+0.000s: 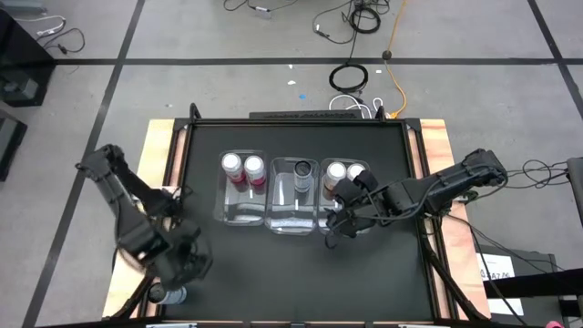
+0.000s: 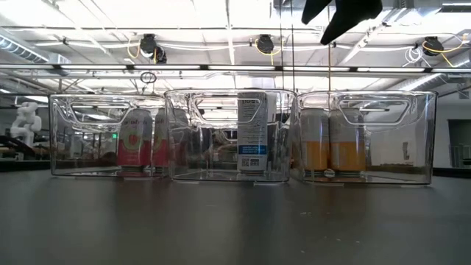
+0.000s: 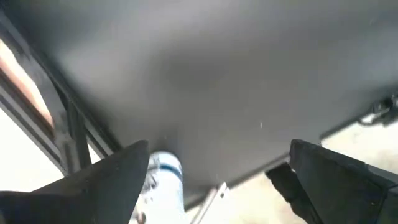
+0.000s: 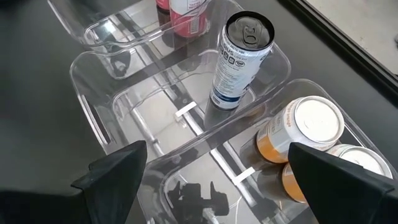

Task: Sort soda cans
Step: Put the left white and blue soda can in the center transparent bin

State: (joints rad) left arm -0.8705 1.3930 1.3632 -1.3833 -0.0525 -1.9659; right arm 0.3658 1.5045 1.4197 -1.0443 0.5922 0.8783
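The white and blue can standing outside the bins, near the table's corner, should next be gripped on the upper sides (image 1: 164,294) (image 3: 157,214) by my left gripper.
Three clear bins stand side by side mid-table. The left bin (image 1: 242,205) holds two pink-red cans (image 1: 242,168). The middle bin (image 1: 293,211) holds one white and blue can (image 4: 239,59), upright on the bin's floor. The right bin (image 4: 348,106) holds two orange cans (image 4: 298,134). My right gripper (image 4: 227,186) hangs open above the near part of the right bin, touching nothing. My left gripper (image 3: 217,180) is open over the table's near left corner, above and beside another white and blue can (image 3: 165,177).
The dark mat (image 1: 291,264) lies bare between the bins and the table's near edge. Wooden strips run along the table's left and right sides. Cables (image 1: 351,77) lie on the floor beyond the far edge.
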